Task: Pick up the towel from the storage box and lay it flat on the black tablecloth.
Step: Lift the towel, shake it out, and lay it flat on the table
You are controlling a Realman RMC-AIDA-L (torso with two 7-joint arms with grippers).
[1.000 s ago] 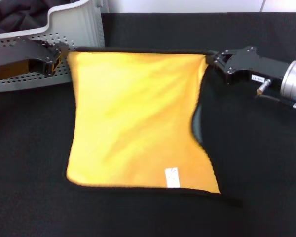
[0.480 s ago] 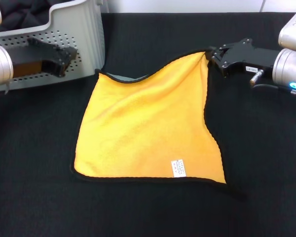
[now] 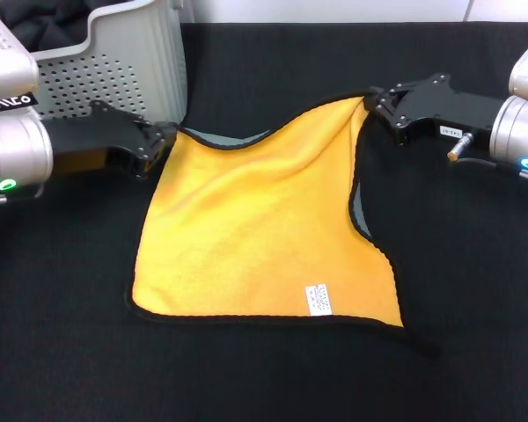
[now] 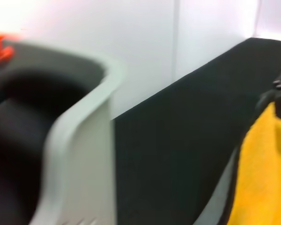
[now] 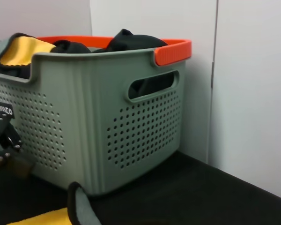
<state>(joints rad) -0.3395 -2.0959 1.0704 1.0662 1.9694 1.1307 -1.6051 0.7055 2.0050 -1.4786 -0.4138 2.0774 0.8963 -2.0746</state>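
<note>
The towel's far edge sags and my left gripper lies flat at the towel's corner [image 3: 181,134], so I need to tip it down and regrip that corner before pulling taut.
The yellow-orange towel [image 3: 255,237] lies mostly spread on the black tablecloth [image 3: 264,378], white label near its front edge. My right gripper [image 3: 372,104] is shut on its far right corner and holds that corner slightly raised, so the grey reverse shows along the right edge. My left gripper [image 3: 161,145] is shut and hovers at the far left corner, which rests on the cloth. The light grey storage box [image 3: 123,61] stands at the back left. The towel also shows in the left wrist view [image 4: 262,178] and its corner in the right wrist view [image 5: 77,206].
The storage box [image 5: 107,108] holds dark fabric and another yellow cloth [image 5: 18,49], and has an orange rim piece [image 5: 173,49]. A white wall runs behind the table. Black tablecloth extends in front and to the right of the towel.
My left gripper let go of the far left corner, which dropped onto the cloth, then moved back beside it. The towel sank from stretched to lying. The right gripper still holds its corner.
</note>
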